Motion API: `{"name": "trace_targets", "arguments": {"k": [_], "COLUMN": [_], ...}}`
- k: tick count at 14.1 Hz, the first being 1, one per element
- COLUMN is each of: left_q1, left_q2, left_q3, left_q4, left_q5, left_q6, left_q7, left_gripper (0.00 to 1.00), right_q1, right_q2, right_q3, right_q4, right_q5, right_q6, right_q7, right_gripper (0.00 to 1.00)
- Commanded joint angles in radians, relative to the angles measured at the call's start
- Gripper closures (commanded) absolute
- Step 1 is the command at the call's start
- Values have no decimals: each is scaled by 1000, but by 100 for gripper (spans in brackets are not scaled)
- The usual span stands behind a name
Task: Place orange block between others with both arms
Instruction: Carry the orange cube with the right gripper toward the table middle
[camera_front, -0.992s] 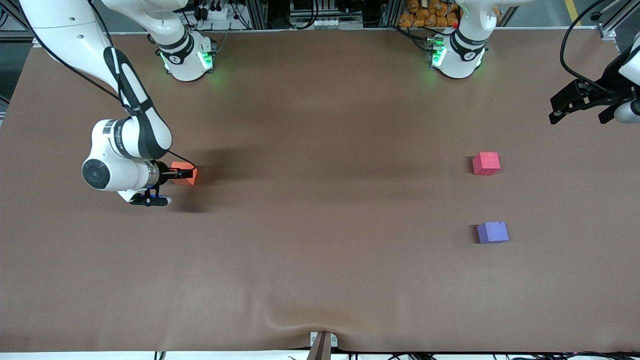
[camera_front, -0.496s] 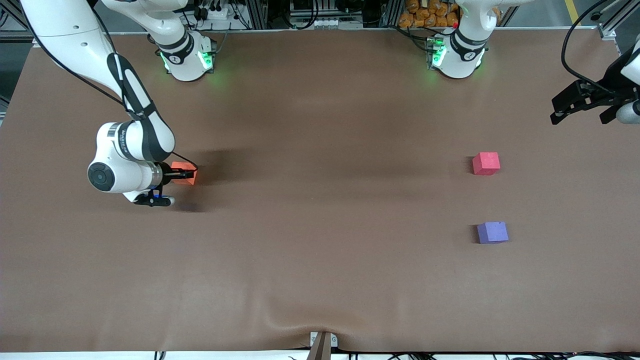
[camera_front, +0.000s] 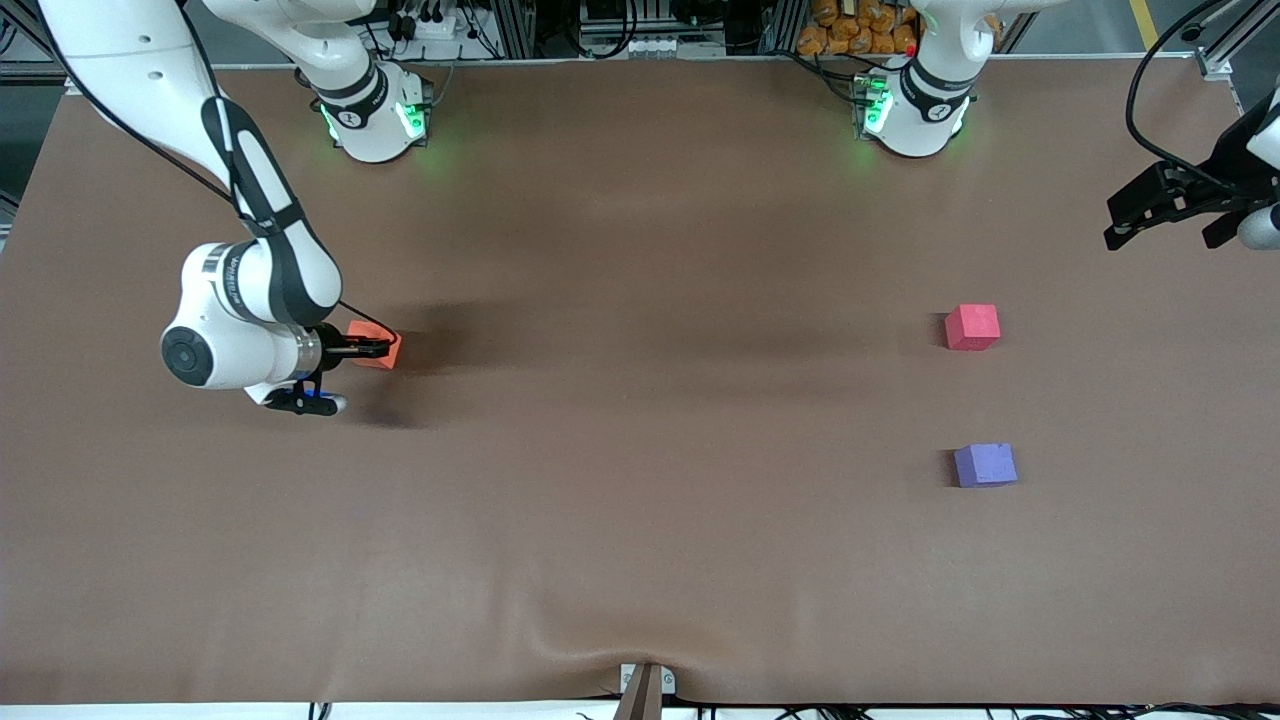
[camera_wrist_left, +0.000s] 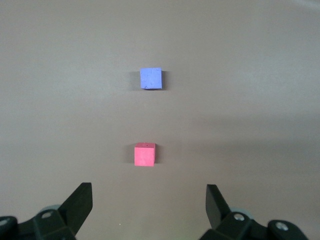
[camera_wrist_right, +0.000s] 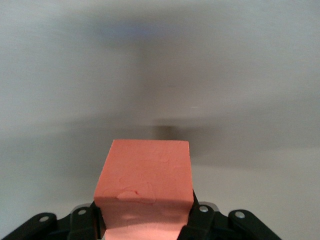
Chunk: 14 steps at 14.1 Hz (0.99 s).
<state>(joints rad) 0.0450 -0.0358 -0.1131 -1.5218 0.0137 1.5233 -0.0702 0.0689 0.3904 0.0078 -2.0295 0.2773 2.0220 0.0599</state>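
Note:
My right gripper is to let go of the orange block on the table's bare middle (camera_front: 635, 400), level with the gap between the cubes.
The orange block (camera_front: 381, 349) (camera_wrist_right: 147, 170) is at the right arm's end of the table, and my right gripper (camera_front: 372, 348) (camera_wrist_right: 145, 220) is shut on it, a finger pressed on each side. I cannot tell whether the block rests on the table or hangs just above it. The others stand at the left arm's end. The red-pink cube (camera_front: 972, 326) (camera_wrist_left: 144, 154) is farther from the front camera than the purple cube (camera_front: 985, 465) (camera_wrist_left: 151, 78), with a gap between them. My left gripper (camera_front: 1165, 232) (camera_wrist_left: 148, 192) hangs open in the air over the table's edge, holding nothing.
The brown table cover (camera_front: 640, 520) bulges in a low wrinkle near the front edge, above a small metal bracket (camera_front: 645, 685). The two arm bases (camera_front: 375, 115) (camera_front: 915, 110) stand along the edge farthest from the front camera.
My right gripper has closed its fingers onto the orange block, and the arm and block have shifted slightly. The left gripper has barely drifted. The red-pink and purple cubes have not moved.

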Motion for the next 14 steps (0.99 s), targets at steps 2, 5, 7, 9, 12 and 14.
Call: {"name": "trace_targets", "arguments": {"k": [2,5,7,9,12,14], "left_q1": [10,12,12,12,12,19], "left_q2": [11,11,11,11,11,11], "left_q3": [-3,-3,-3,-3,-3,-3], "left_q4": [15,17,17,15,15,15], "left_q5": [-14,-14,-15,-15,-15,-14], "left_q6": [-17,-17,-17,-17,-17,-17], "left_q7": [20,20,15,15,9,12], "left_gripper": [0,0,0,0,0,0], "right_q1": [136,236,303,354,431,488], "right_q2": [5,117,192,263,318,341], "right_q3": [-2,-2,-2,-2,-2,-2], "right_q4": [150,332,438,523,578,578], "right_q5": [85,102,143,177,183,184], "right_q6": [-37,-34,-26,-23,30,93], "right_q7": [122,230,264,281,287,293], "right_gripper": [98,97,97,97,96,94]}}
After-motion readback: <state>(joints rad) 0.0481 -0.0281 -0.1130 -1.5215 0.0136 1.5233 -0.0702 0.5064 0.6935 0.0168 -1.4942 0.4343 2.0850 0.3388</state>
